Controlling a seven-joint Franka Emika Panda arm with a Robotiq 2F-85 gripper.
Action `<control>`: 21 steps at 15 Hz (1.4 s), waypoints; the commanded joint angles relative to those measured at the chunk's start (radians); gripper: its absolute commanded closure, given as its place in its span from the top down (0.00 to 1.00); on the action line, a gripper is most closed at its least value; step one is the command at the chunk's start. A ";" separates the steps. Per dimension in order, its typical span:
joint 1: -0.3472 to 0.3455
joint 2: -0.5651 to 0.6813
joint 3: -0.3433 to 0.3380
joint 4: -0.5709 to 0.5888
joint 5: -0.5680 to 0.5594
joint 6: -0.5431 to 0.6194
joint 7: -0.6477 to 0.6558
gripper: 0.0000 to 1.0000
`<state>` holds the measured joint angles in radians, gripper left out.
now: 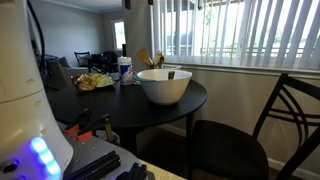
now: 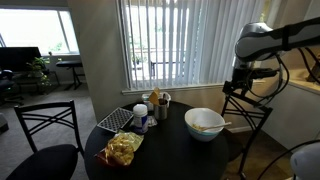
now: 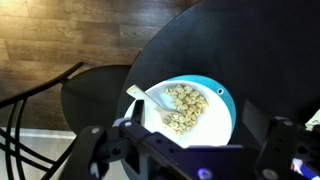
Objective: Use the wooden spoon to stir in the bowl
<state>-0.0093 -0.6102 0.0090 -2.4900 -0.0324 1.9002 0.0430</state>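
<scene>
My gripper should next move to the raised end of the wooden spoon's handle (image 1: pixel 171 73) (image 3: pixel 134 92) above the bowl's rim and grip it there.
The large white bowl (image 1: pixel 164 88) stands on the round dark table (image 1: pixel 120 108). It also shows in an exterior view (image 2: pixel 204 124) and in the wrist view (image 3: pixel 215 125), where it holds pale food pieces. The slim wooden spoon (image 3: pixel 143 97) lies in the bowl with its head in the food and its handle over the rim; its handle shows in both exterior views (image 1: pixel 172 73) (image 2: pixel 226 126). My gripper (image 2: pixel 239 84) hangs well above the bowl, toward its spoon-handle side. In the wrist view the gripper (image 3: pixel 188 145) is open and empty, its fingers on either side of the bowl.
A white-and-blue canister (image 1: pixel 125 69), a holder of broad wooden utensils (image 1: pixel 150 59), a snack bag (image 2: pixel 123 148) and a gridded mat (image 2: pixel 117 120) share the table. Dark chairs (image 1: pixel 290 110) (image 2: pixel 45 135) stand around it. Window blinds are behind.
</scene>
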 commanded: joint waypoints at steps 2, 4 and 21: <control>-0.016 0.114 0.010 0.131 -0.032 -0.002 0.025 1.00; -0.021 0.143 -0.001 0.163 -0.032 0.006 0.024 1.00; -0.047 0.468 -0.331 0.052 0.531 0.458 -0.291 1.00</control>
<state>-0.0610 -0.2454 -0.2898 -2.4715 0.3274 2.3373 -0.1440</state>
